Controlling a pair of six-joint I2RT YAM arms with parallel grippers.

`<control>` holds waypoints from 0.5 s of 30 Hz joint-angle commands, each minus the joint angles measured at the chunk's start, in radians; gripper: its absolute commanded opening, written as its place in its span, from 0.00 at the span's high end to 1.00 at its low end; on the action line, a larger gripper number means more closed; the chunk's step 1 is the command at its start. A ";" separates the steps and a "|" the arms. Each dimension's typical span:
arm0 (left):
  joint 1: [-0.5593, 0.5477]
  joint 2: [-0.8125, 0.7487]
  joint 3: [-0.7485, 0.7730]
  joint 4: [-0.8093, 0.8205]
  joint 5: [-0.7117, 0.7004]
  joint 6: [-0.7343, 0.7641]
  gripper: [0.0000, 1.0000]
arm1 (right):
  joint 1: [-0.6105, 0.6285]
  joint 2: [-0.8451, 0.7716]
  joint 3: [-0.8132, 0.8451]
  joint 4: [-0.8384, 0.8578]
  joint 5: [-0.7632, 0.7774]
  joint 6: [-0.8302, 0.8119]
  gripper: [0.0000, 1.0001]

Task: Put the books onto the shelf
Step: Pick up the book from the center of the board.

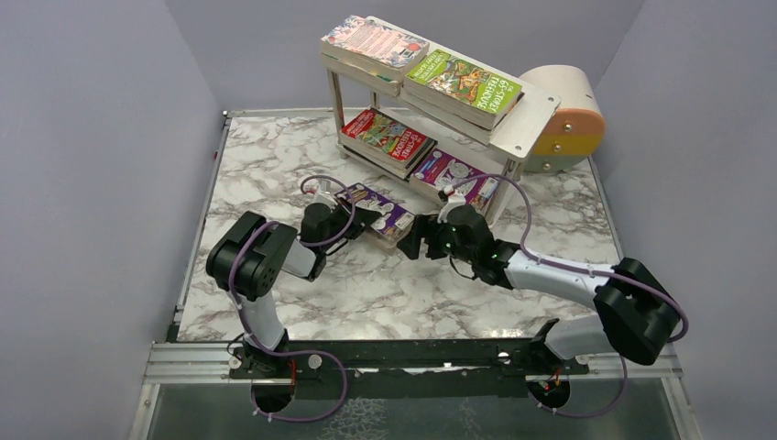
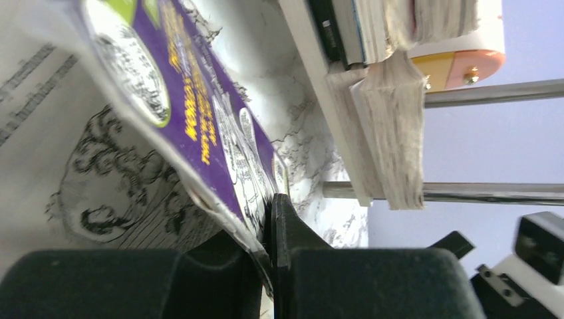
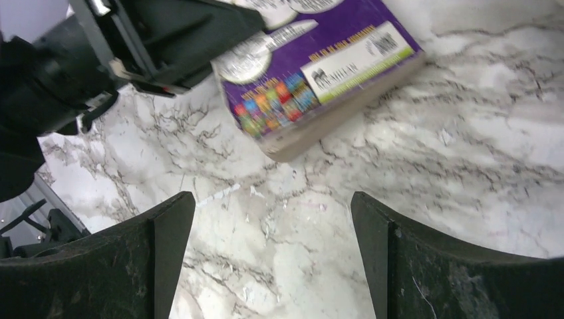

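Note:
The purple cartoon book is next, and my right gripper needs to close on its white-label end (image 1: 409,225) (image 3: 394,76), at the corner by the book's spine.
A purple cartoon book (image 1: 383,217) lies on the marble table in front of the shelf (image 1: 522,124). My left gripper (image 1: 360,218) is shut on the edge of its back cover. In the left wrist view the purple book (image 2: 199,133) has its cover pinched in the left gripper (image 2: 271,222), with a drawn inner page showing beside it. My right gripper (image 1: 414,243) stands open just off the book's near-right corner. Its fingers (image 3: 169,229) hang over bare marble, the purple book (image 3: 319,66) beyond them. Pink-patterned (image 1: 371,41) and green (image 1: 463,84) books lie on the top tier, red (image 1: 389,137) and purple-pink (image 1: 458,174) ones below.
A round beige-and-orange box (image 1: 568,119) stands right behind the shelf's right end. Grey walls close in the table on three sides. The shelf's thin metal legs (image 2: 492,193) and lower board (image 2: 319,80) are close ahead of the left gripper.

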 commanded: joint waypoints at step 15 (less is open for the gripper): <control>0.048 0.030 -0.070 0.472 0.169 -0.273 1.00 | -0.050 -0.005 -0.121 0.173 -0.156 0.193 0.13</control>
